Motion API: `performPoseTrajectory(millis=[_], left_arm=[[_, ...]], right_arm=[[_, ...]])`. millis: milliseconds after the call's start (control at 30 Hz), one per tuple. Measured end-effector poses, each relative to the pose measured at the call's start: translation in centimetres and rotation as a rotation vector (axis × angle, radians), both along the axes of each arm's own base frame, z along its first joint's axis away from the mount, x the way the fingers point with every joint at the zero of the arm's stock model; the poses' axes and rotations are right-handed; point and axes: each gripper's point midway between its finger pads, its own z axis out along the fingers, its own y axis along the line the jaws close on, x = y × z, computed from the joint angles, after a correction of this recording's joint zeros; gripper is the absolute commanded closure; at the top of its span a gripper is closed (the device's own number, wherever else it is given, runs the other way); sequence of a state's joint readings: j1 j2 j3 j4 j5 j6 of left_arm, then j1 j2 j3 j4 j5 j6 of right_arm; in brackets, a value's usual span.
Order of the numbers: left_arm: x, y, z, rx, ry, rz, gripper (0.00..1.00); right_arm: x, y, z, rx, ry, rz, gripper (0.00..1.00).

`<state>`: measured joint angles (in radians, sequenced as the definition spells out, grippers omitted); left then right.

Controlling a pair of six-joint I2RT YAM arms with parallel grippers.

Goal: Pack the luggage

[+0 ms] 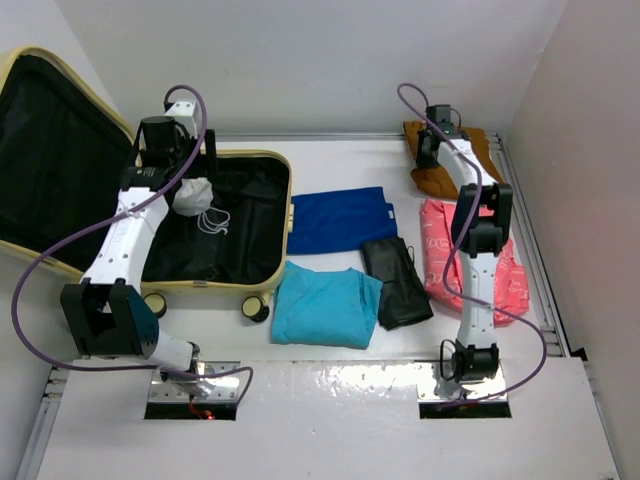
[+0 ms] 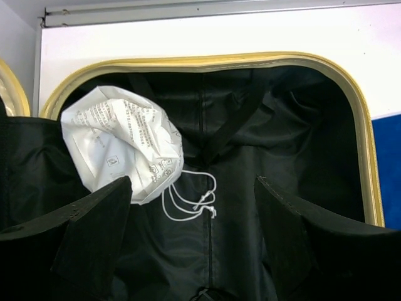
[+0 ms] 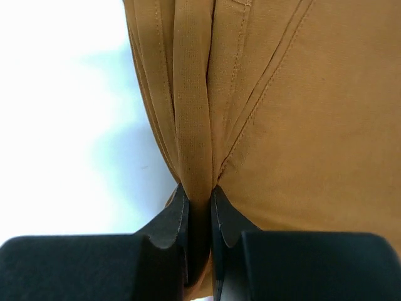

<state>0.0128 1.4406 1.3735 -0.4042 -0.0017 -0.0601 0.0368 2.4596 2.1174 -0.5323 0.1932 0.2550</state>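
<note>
Next, my right gripper lets go of the brown garment on the luggage's black lining (image 1: 230,241), between the white bag and the wheeled edge.
The pale yellow luggage (image 1: 262,158) lies open at the left, its black lining (image 2: 282,144) showing. Inside it rests a white drawstring bag (image 2: 122,147), also seen in the top view as the white bag (image 1: 195,195). My left gripper (image 2: 194,241) hovers open over the lining, just beside the bag and touching nothing. At the back right, my right gripper (image 3: 199,194) is shut on a fold of the mustard-brown garment (image 3: 301,125), the same brown garment (image 1: 480,150) that lies by the far wall.
On the table lie a dark blue folded cloth (image 1: 338,220), a turquoise shirt (image 1: 322,305), a black folded item (image 1: 398,280) and a pink patterned cloth (image 1: 505,270). The luggage lid (image 1: 45,150) leans up at far left. Two wheels (image 1: 256,309) face the near edge.
</note>
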Motion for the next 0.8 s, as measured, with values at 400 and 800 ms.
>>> performPoseTrajectory(millis=[400, 800], left_arm=[[0.4, 1.4, -1.3, -0.047, 0.035, 0.044, 0.16], [0.2, 3.7, -1.4, -0.095, 0.035, 0.100, 0.16]], right_arm=[[-2.4, 6.7, 11.0, 0.246, -0.137, 0.194, 1.00], [-7.3, 19.7, 17.6, 0.470, -0.132, 0.421, 1.00]])
